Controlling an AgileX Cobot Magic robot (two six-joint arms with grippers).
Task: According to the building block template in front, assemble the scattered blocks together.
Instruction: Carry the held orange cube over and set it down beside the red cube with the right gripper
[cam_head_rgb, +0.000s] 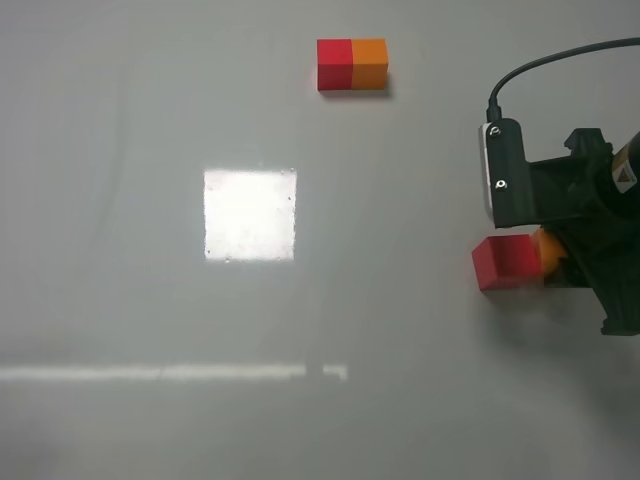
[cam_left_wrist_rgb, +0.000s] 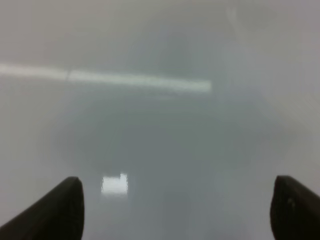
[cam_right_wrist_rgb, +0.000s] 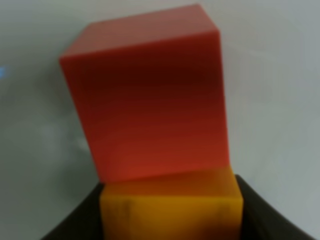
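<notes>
Next, my right gripper puts the orange cube down on the table (cam_head_rgb: 532, 277) right against the red cube.
The template (cam_head_rgb: 352, 65), a joined red and orange bar, lies at the back of the table. The loose red cube (cam_head_rgb: 507, 261) sits at the right, touching the loose orange cube (cam_head_rgb: 549, 252) on its right side. My right gripper (cam_head_rgb: 560, 260) is shut on the orange cube and holds it up off the table with the red cube stuck to it. The right wrist view shows the orange cube (cam_right_wrist_rgb: 172, 207) between dark fingers (cam_right_wrist_rgb: 257, 210), with the red cube (cam_right_wrist_rgb: 150, 95) just beyond it. My left gripper (cam_left_wrist_rgb: 175, 210) is open and empty over bare table, out of the overhead view.
A bright square glare patch (cam_head_rgb: 250, 214) lies mid-table and a light streak (cam_head_rgb: 170, 372) runs across the front left. The right arm's black body and cable (cam_head_rgb: 560, 180) stand over the right edge.
</notes>
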